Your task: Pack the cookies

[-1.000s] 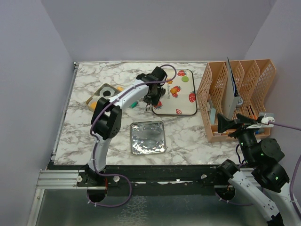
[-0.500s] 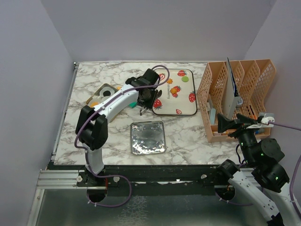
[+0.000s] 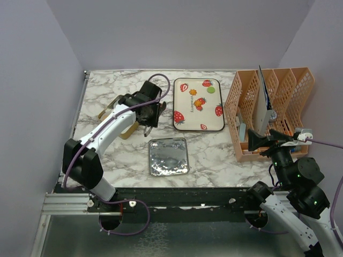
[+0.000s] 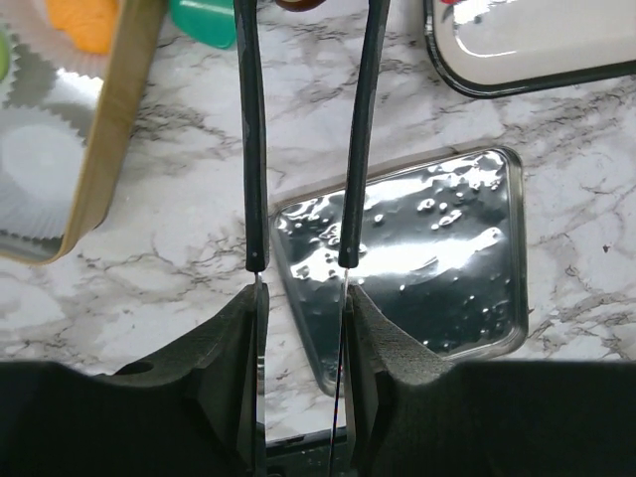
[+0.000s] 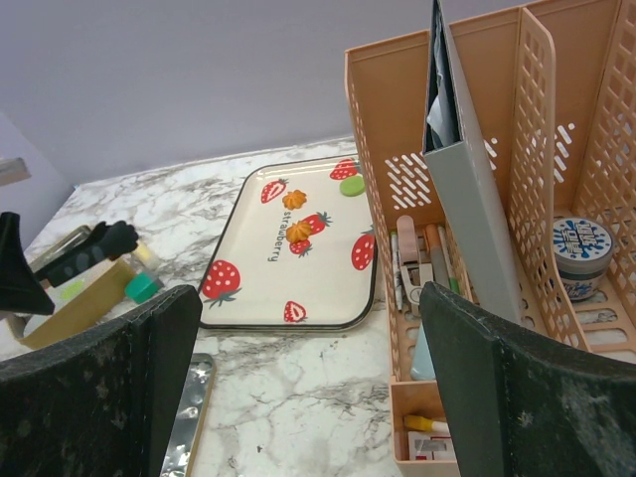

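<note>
My left gripper will let the tongs release the brown cookie in the empty paper cup at the gold box's near corner (image 4: 36,171).
My left gripper (image 3: 143,124) hangs over the near right edge of the gold box (image 3: 105,110). In the left wrist view its fingers (image 4: 248,139) are closed on a pair of tongs. An orange cookie (image 4: 84,20) lies in a paper cup in the box (image 4: 104,149). A bottle with a teal-green cap (image 4: 204,20) lies on the table beside the box. Two orange cookies (image 5: 293,199) (image 5: 299,232) and a green cookie (image 5: 352,184) lie on the strawberry tray (image 5: 248,298). My right gripper (image 5: 313,338) is open and empty, far right.
A silver foil lid (image 3: 168,156) lies on the marble near the front, below the left gripper. An orange file rack (image 3: 268,107) with a grey folder, pens and a tin stands at the right edge. White paper cups (image 4: 30,169) line the box.
My left gripper has swung left from the strawberry tray to the gold box, with the pair of tongs between its fingers. The right arm has not moved.
</note>
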{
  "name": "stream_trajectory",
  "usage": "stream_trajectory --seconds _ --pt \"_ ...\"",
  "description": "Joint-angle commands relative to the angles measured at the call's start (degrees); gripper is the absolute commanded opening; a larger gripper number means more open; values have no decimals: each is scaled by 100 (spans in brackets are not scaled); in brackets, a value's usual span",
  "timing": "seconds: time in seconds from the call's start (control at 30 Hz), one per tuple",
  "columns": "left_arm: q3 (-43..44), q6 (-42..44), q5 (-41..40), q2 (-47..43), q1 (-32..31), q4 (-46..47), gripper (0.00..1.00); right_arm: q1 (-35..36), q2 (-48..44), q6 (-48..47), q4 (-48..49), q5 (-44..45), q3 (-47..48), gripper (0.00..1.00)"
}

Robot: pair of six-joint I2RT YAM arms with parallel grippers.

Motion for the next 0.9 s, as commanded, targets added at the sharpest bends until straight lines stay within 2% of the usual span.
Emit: stream_trajectory --seconds 0.0,0.2,0.43,0.87 --pt "-420 -236 -130 -588 432 -135 2 -2 -48 -41 20 -110 -56 100" --pt "-951 -461 -219 -1065 898 -178 2 3 -51 -58 37 -154 -60 100" --pt "-1116 -810 -493 -1309 1367 -504 2 -1 -75 -58 37 -150 -60 100" --pt "-1569 -910 -405 -1535 1707 -772 7 -2 -130 -63 54 -190 -63 100"
